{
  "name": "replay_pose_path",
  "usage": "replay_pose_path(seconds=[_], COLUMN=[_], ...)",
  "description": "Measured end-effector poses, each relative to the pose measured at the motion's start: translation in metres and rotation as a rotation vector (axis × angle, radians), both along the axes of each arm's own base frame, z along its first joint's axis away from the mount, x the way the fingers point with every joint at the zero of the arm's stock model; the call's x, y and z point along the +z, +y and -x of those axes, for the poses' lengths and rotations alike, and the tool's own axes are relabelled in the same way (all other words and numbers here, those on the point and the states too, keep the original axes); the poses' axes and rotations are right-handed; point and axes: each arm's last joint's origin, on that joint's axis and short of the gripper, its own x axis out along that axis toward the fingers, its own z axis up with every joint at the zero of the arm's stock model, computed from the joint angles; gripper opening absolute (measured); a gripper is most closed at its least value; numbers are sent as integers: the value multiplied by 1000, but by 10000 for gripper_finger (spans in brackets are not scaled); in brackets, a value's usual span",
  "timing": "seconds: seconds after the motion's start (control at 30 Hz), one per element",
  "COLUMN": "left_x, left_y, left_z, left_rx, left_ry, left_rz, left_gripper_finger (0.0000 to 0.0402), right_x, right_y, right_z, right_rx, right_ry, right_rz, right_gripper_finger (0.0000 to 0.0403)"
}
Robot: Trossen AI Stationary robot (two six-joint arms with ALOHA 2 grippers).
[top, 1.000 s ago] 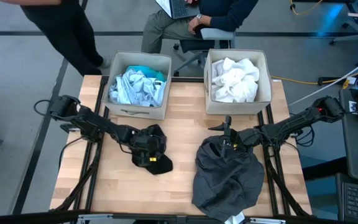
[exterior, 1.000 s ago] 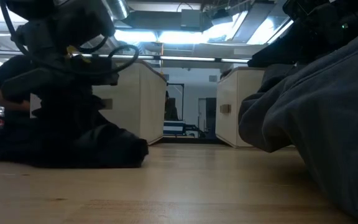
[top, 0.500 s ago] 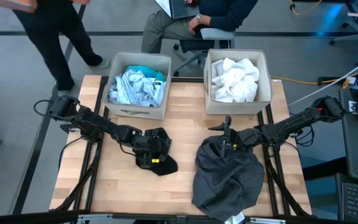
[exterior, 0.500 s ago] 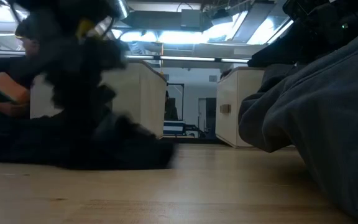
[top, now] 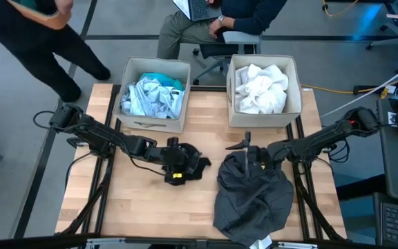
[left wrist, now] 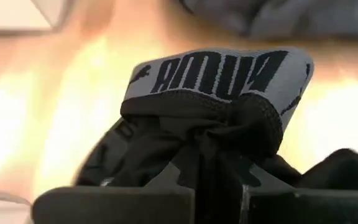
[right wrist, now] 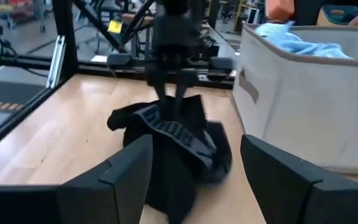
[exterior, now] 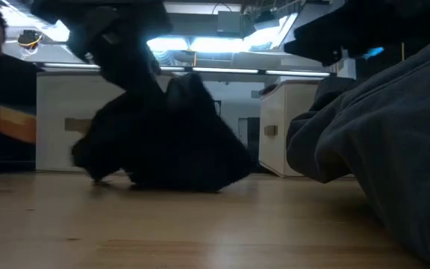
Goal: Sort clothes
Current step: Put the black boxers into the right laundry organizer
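The small black garment will pass from my left gripper to my right gripper over the bare wood (top: pixel 197 146) beside the dark grey garment.
My left gripper (top: pixel 178 166) is shut on the small black garment (top: pixel 191 163) at the table's middle. Its grey lettered waistband (left wrist: pixel 219 74) shows in the left wrist view. The large dark grey garment (top: pixel 254 194) lies spread on the table's near right. My right gripper (top: pixel 240 146) hovers open at that garment's far left edge, pointing toward the left gripper, with nothing between its fingers (right wrist: pixel 114 180). Pale blue and turquoise clothes (top: pixel 150 95) fill the left bin. The white garment (top: pixel 261 88) fills the right bin. My left gripper pinches bunched black fabric (left wrist: pixel 216 168) just below the waistband between its two fingers (right wrist: pixel 173 99); several layers are gathered there. The fingers come from above, slanting in from the table's left. The garment hangs bunched below them, its lower folds (exterior: pixel 178 179) on the wood.
Two beige fabric bins (top: pixel 134 124) (top: pixel 297 114) stand side by side at the table's far edge. People stand and sit beyond it, one (top: pixel 26 34) past the far left corner. Bare wood (top: pixel 133 200) lies at the near left and between the two garments.
My left gripper has shut on the black garment and moved toward the table's right, rising. The garment, flat on the wood before, is now drawn up into a bunch and dragged right. My right gripper has shifted slightly toward the left.
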Motion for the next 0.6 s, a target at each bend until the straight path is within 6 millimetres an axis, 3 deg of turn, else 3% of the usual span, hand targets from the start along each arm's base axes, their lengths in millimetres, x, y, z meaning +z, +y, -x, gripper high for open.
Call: replay_pose_path(seconds=[0.4, 0.6], left_x=[10, 17], left_y=[-1, -2], left_z=[-9, -13], left_rx=[-5, -18], left_ry=[-140, -212], left_rz=[-25, -39], left_gripper_finger=[18, 19], right_x=[-5, -12], right_y=[25, 32], right_z=[-82, -112], right_rx=[19, 33], right_ry=[190, 286], right_rz=[334, 429], right_gripper_finger=[246, 246])
